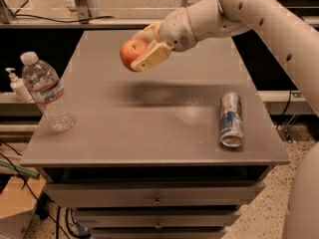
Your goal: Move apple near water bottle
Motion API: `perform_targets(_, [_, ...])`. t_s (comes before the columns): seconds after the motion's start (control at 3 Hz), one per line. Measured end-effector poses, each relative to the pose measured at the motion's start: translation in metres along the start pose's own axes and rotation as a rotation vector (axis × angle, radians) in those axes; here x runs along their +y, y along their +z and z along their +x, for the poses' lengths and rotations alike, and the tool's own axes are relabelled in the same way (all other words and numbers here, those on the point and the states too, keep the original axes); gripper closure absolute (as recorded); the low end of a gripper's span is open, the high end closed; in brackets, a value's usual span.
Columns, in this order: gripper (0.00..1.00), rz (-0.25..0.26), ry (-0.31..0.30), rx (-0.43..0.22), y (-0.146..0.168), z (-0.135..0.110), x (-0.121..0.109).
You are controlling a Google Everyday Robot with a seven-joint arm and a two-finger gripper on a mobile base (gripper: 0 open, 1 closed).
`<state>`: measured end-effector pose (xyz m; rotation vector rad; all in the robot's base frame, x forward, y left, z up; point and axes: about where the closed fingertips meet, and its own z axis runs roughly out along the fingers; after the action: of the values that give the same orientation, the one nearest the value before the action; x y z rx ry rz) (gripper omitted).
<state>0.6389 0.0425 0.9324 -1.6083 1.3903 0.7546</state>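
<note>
My gripper is to release the apple, now held above the table's middle-back, on the grey table (104,93) next to the water bottle, on the bottle's side that faces the can.
The red-orange apple (131,53) is held in the air above the middle-back of the grey table (149,128). My gripper (144,50) is shut on the apple, with one cream finger (153,57) in front of it and the other behind. The water bottle (47,92), clear with a white cap and red-and-white label, stands upright near the table's left edge. The apple is well to the right of the bottle and higher than the tabletop.
A silver-blue drink can (231,119) lies on its side at the table's right. A small white pump bottle (18,85) stands behind the water bottle, off the table's left edge. Drawers sit below the tabletop. My white arm (269,19) reaches in from the upper right.
</note>
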Motion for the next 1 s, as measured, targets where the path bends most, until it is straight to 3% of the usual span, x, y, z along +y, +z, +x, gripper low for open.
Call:
perform_targets(0.33, [1.00,-0.041,-0.008,-0.033,0.010,-0.008,0.010])
perform_targets(1.0, [1.00,-0.197,0.000,-0.091,0.049,-0.015,0.046])
